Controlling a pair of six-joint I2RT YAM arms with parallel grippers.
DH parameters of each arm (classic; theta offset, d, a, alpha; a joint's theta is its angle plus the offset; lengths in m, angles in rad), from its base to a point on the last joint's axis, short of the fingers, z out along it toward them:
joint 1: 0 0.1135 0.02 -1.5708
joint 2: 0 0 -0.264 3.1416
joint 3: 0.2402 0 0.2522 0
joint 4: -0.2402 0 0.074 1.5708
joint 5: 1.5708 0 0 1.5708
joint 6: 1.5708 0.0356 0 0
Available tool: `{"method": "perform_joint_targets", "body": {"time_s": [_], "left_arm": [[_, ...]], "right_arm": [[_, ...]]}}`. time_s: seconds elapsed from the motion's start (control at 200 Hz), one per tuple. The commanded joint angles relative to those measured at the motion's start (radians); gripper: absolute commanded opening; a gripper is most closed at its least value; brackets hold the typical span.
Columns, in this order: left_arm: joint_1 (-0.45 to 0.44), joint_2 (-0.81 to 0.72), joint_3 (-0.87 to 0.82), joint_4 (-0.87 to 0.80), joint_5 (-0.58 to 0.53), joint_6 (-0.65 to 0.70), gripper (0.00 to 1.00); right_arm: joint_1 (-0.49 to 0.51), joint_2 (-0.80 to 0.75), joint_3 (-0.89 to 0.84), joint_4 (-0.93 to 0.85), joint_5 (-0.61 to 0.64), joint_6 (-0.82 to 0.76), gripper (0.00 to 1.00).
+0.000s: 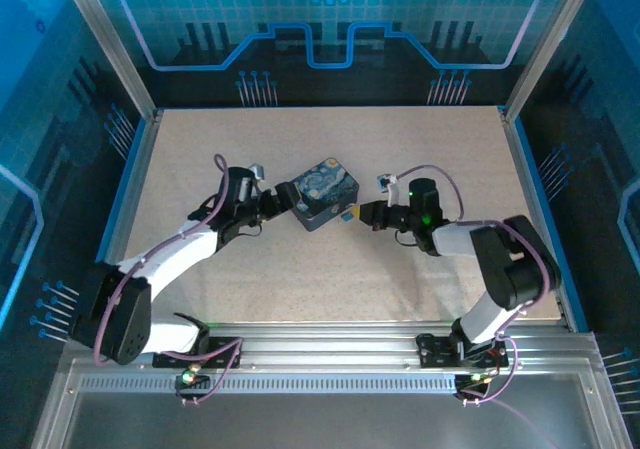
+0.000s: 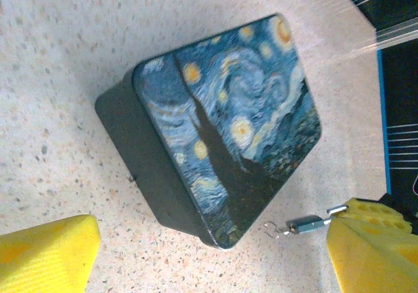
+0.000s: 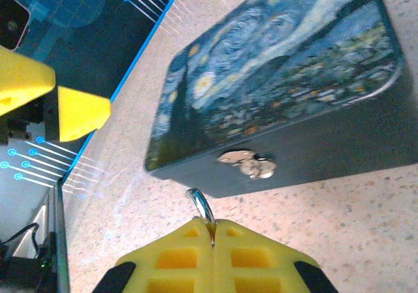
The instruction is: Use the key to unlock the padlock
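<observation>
Next, the right gripper releases the padlock, now just off the tin's near corner, on the bare table midway (image 1: 355,273) between the tin and the near metal rail.
The tiny padlock (image 2: 307,224) shows in the left wrist view as a dark body just off the tin's near corner. A thin wire loop (image 2: 272,228) hangs at its free end, and its silvery end runs into a yellow pad. In the right wrist view my right gripper (image 3: 212,231) is shut on a curved silvery shackle (image 3: 201,205), just short of the tin's front. I cannot pick out the key for certain. My left gripper (image 2: 212,241) is open on the tin's other side, holding nothing. From above, the left gripper (image 1: 283,201) and right gripper (image 1: 357,212) flank the tin.
The blue starry-print tin (image 1: 322,189) lies closed mid-table, turned diagonally, with a silvery latch (image 3: 249,163) on its dark front wall. The speckled tabletop (image 1: 330,269) is bordered by blue walls. Bare table lies in front of and behind the tin.
</observation>
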State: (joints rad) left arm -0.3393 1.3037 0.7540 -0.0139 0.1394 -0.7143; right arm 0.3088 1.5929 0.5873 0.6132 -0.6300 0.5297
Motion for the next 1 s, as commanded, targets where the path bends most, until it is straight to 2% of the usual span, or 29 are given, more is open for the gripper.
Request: {"method": "perform_joint_targets", "body": {"time_s": [0.0, 0.17, 0.295, 0.51, 0.7, 0.995], "left_arm": [[0.021, -0.073, -0.030, -0.058, -0.039, 0.072, 0.93], [0.037, -0.139, -0.075, -0.059, -0.051, 0.066, 0.94], [0.039, -0.172, -0.102, -0.052, -0.047, 0.056, 0.99], [0.050, -0.232, -0.139, -0.056, -0.058, 0.048, 0.99], [0.054, -0.272, -0.168, -0.062, -0.060, 0.029, 0.99], [0.054, -0.277, -0.182, -0.066, -0.051, 0.010, 0.99]], "right_arm": [[0.024, -0.110, -0.025, -0.201, 0.015, -0.043, 0.00], [0.064, -0.254, -0.051, -0.424, 0.032, -0.059, 0.00], [0.093, -0.367, -0.069, -0.589, 0.079, -0.064, 0.00], [0.110, -0.505, -0.113, -0.801, 0.122, -0.070, 0.00], [0.116, -0.502, -0.158, -0.799, 0.092, -0.055, 0.00], [0.127, -0.346, -0.149, -0.720, 0.065, -0.057, 0.00]]}}
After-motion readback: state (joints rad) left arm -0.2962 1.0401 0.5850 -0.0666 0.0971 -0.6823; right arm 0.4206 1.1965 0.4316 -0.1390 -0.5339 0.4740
